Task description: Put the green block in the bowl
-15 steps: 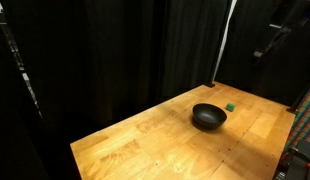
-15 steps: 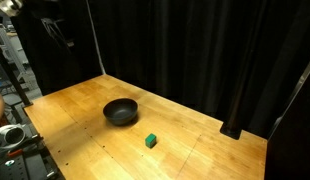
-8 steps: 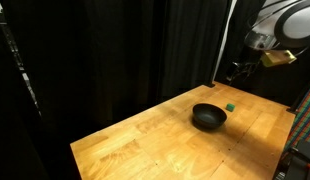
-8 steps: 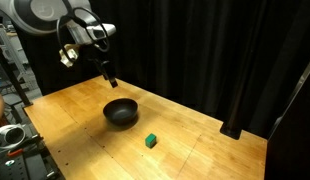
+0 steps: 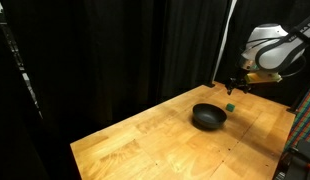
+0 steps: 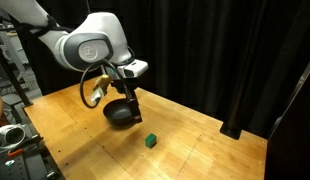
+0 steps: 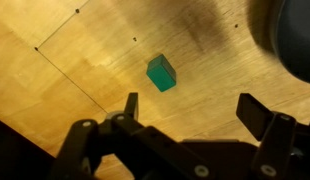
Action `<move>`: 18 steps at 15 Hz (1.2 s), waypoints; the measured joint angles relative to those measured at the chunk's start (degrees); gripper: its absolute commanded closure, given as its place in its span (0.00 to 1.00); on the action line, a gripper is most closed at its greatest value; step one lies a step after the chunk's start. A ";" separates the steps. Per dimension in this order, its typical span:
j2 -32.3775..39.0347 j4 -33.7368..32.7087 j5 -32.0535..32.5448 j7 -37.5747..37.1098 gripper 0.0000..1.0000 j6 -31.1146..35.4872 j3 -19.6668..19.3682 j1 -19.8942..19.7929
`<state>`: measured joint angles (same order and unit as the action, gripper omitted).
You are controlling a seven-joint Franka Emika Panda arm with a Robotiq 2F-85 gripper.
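My gripper will close on the opposite sides of the green block (image 5: 230, 107) (image 7: 162, 72), which is on the table next to the black bowl.
The green block (image 6: 150, 142) is a tiny bright green cube on the wooden table (image 6: 75, 125). It also shows in an exterior view (image 5: 230, 106) and in the wrist view (image 7: 161, 72). The glossy black bowl (image 6: 117, 113) sits beside it, seen too in an exterior view (image 5: 208, 117) and at the wrist view's top right corner (image 7: 295, 40). My gripper (image 6: 136, 114) hangs above the table between bowl and block, open and empty. In the wrist view the gripper (image 7: 192, 108) has its fingers spread, with the block just beyond the left fingertip.
Black curtains (image 5: 115, 50) surround the table at the back and sides. The table's edges drop off at the front (image 5: 85, 160). A white gap shows between the curtains at the back. Equipment (image 6: 10, 138) stands beside the table's near corner.
The arm has swung down from high at the back and now hovers low over the table near the block. Block and bowl have not moved.
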<state>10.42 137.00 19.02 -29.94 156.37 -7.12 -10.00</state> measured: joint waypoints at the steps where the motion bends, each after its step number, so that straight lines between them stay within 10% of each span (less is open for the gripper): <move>1: 1.82 -0.58 -0.15 -1.22 0.00 1.26 -1.31 0.50; 13: 18.42 -7.04 -12.23 -3.44 0.01 8.51 -8.52 7.43; 14: 19.46 -7.56 -12.86 -3.44 0.26 9.24 -9.08 7.95; 18: 23.22 -9.69 -15.28 -3.41 0.49 11.55 -11.11 9.87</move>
<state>33.64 127.32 3.74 -33.35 167.92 -18.24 -0.13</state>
